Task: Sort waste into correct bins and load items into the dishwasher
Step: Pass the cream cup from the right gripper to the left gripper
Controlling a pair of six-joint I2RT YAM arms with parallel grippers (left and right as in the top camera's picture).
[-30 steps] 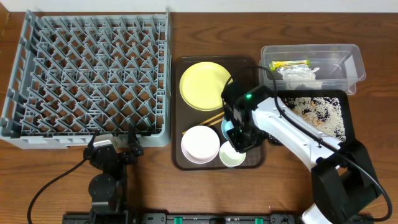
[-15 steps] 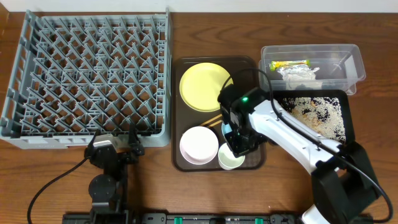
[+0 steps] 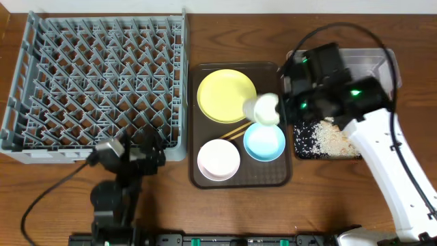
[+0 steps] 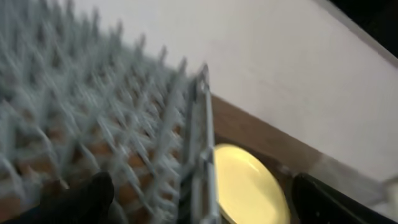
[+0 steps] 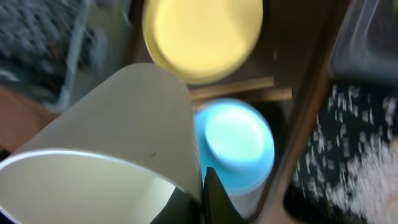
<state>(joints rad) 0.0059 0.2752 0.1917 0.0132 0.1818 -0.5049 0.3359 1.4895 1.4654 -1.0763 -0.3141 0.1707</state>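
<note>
The cup will go from my right gripper to my left gripper over the brown tray's edge [image 3: 201, 113] beside the grey dish rack.
My right gripper [image 3: 278, 111] is shut on the rim of the small pale green cup [image 3: 264, 108], which hangs tilted above the brown tray between the yellow plate [image 3: 225, 94] and the light blue bowl [image 3: 264, 142]. In the right wrist view the cup [image 5: 106, 137] fills the left side, with its wall pinched in the gripper [image 5: 202, 190]. The white bowl [image 3: 218, 158] and the chopsticks [image 3: 235, 130] lie on the tray. The grey dish rack [image 3: 95, 82] stands at the left. My left gripper [image 3: 136, 149] is open near the rack's front edge, with nothing in it.
The black tray [image 3: 328, 142] with rice scraps lies right of the brown tray [image 3: 198, 179]. My right arm covers most of the clear tub [image 3: 384, 63] at the back right. The left wrist view is blurred and shows the rack [image 4: 93, 118] and the plate [image 4: 245, 186].
My right gripper has closed on the cup and lifted it from the tray's front, towards the back. The blue bowl now shows. The left arm has shifted slightly.
</note>
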